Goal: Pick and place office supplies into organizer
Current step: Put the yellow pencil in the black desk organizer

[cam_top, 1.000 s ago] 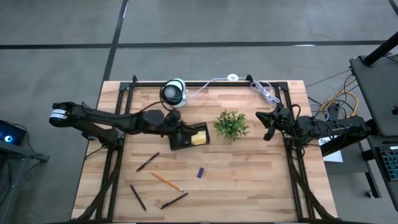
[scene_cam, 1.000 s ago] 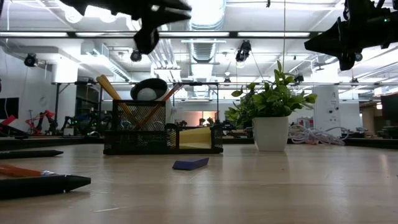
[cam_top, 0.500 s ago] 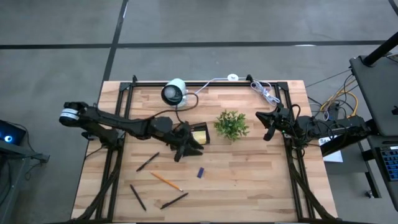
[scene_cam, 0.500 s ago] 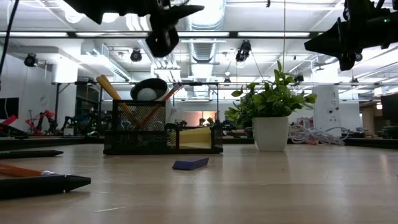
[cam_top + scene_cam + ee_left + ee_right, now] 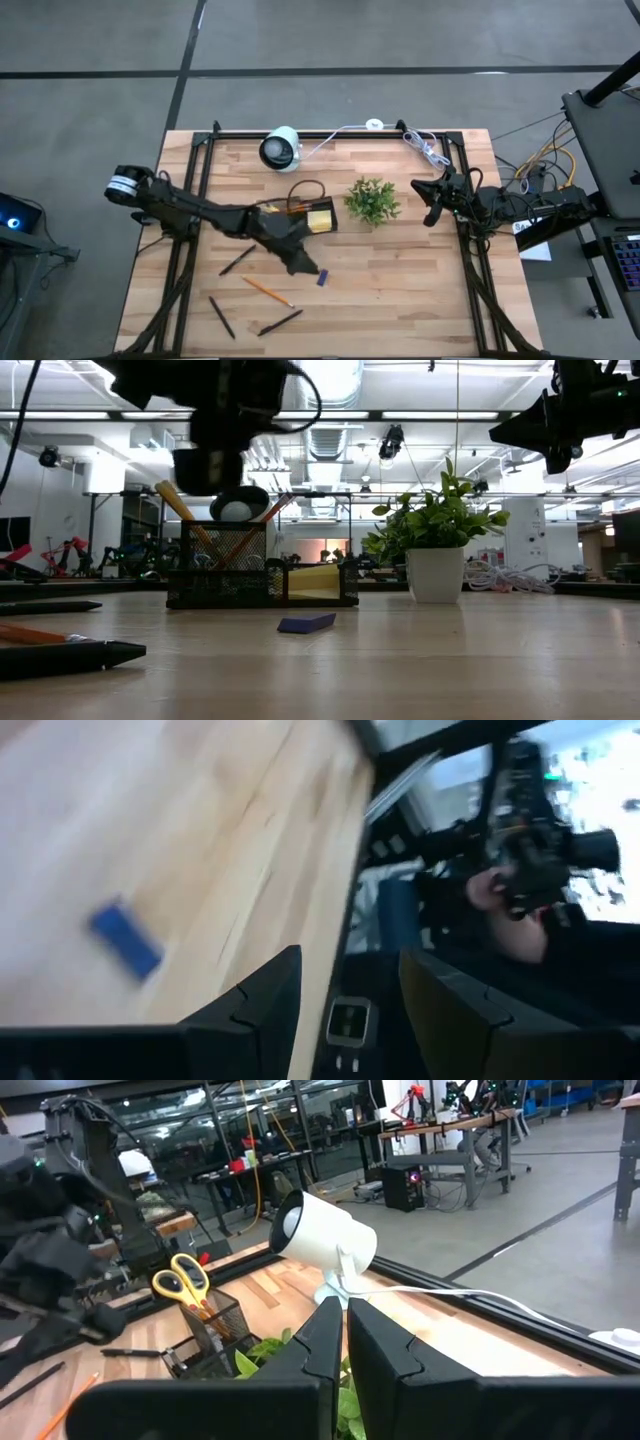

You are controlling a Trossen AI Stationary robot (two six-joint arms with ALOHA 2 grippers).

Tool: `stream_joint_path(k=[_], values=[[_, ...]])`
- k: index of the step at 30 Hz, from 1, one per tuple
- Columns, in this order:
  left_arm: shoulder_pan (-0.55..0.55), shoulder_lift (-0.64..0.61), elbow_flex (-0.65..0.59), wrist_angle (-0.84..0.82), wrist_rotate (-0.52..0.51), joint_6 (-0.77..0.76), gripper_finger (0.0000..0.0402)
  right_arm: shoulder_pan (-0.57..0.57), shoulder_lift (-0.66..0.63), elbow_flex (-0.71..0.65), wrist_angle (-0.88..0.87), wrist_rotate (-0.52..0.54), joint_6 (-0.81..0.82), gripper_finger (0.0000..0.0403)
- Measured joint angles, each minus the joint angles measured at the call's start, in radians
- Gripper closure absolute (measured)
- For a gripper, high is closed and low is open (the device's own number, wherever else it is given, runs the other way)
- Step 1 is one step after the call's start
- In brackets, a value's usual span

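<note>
The robot's left gripper needs to next move to the middle of the orange pencil (image 5: 270, 293) that lies between the black pens and close there.
The black mesh organizer (image 5: 300, 215) stands at the table's middle and holds a yellow sticky-note pad (image 5: 320, 221), yellow-handled scissors (image 5: 183, 1278) and orange pencils (image 5: 180, 505). A small blue piece (image 5: 322, 277) lies flat on the wood nearer the front edge; it also shows in the left wrist view (image 5: 125, 940). My left gripper (image 5: 305, 267) hangs open and empty above the table, just left of the blue piece (image 5: 306, 623). My right gripper (image 5: 432, 208) is shut and empty, raised at the right, beside the plant.
A black pen (image 5: 237, 260), an orange pencil (image 5: 267, 291) and two more black pens (image 5: 221, 316) (image 5: 280, 322) lie on the front left of the table. A potted green plant (image 5: 372, 200), a white round lamp (image 5: 280, 148) and a white cable (image 5: 420, 145) stand farther back.
My left gripper has swung away from above the organizer, toward the table's near edge and a little right, ending close beside the blue piece. The organizer and loose supplies have stayed in place.
</note>
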Motion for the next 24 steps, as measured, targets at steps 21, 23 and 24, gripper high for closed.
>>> stream_joint_path(k=[21,23,24], values=[[-0.193,-0.012,0.049,-0.520,0.074,0.334,0.0283,0.000,0.000,0.000,-0.024,0.000,-0.003,0.0390],[-0.208,-0.012,0.072,-0.615,0.055,0.418,0.0289,0.000,0.000,0.000,-0.030,0.000,-0.003,0.0390],[-0.215,-0.012,0.082,-0.660,0.033,0.462,0.0292,0.000,0.000,0.000,-0.031,0.000,-0.003,0.0390]])
